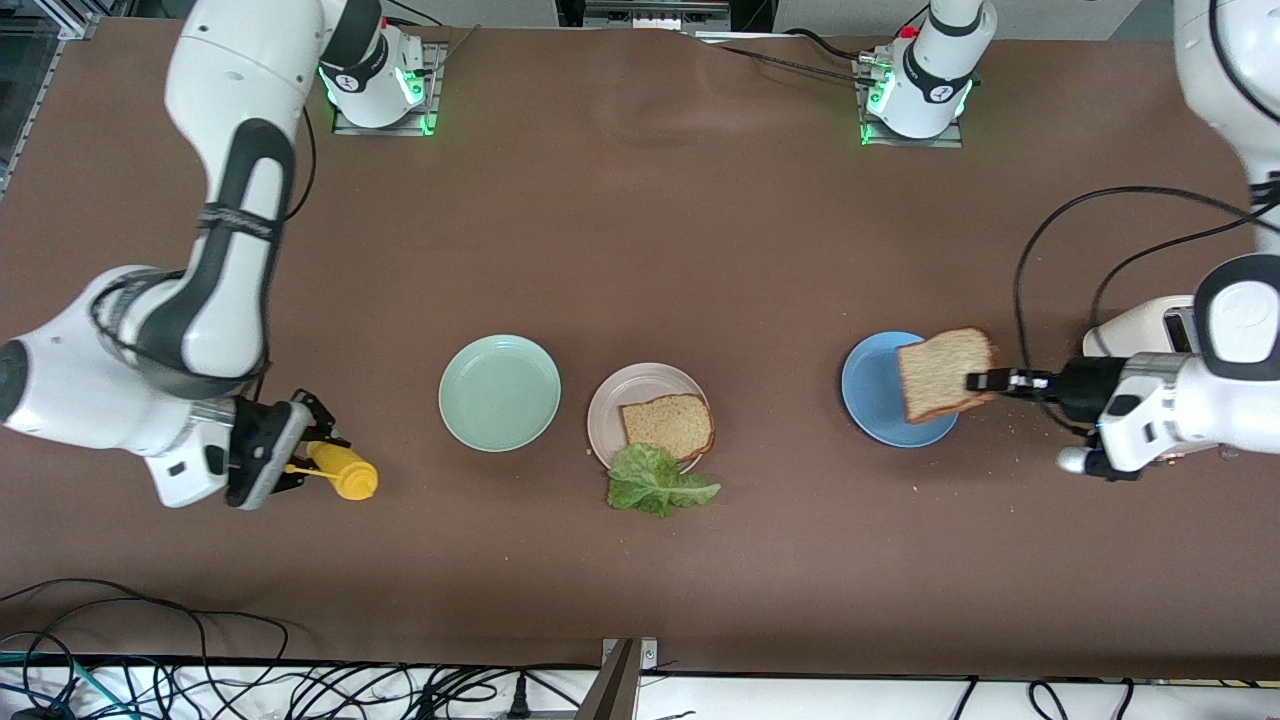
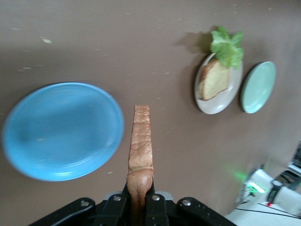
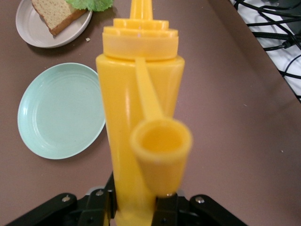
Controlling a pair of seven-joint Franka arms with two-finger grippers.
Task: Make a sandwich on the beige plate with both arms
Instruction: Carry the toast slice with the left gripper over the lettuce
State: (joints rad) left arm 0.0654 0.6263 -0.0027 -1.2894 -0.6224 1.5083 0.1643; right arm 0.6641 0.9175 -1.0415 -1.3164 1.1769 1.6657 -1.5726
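Next, my left gripper releases its bread slice on the brown bread slice (image 1: 657,437) (image 2: 218,76) that lies there, beside the stem of the lettuce leaf.
The beige plate (image 1: 606,405) lies mid-table with one brown bread slice (image 1: 668,424) on it. A ruffled green lettuce leaf (image 1: 655,482) hangs off the plate's edge nearer the front camera, onto the table. My left gripper (image 1: 985,380) is shut on the second bread slice (image 1: 945,372) by its edge and holds it over the rim of the blue plate (image 1: 870,395). In the left wrist view the slice (image 2: 141,141) shows edge-on in the left gripper (image 2: 140,202), beside the blue plate (image 2: 61,132). My right gripper (image 1: 300,468) is shut on the yellow squeeze bottle (image 1: 345,475), which fills the right wrist view (image 3: 136,108).
An empty mint green plate (image 1: 499,392) lies beside the beige plate, toward the right arm's end. The bottle's cap (image 3: 161,155) hangs open. Cables (image 1: 200,680) run along the table edge nearest the front camera.
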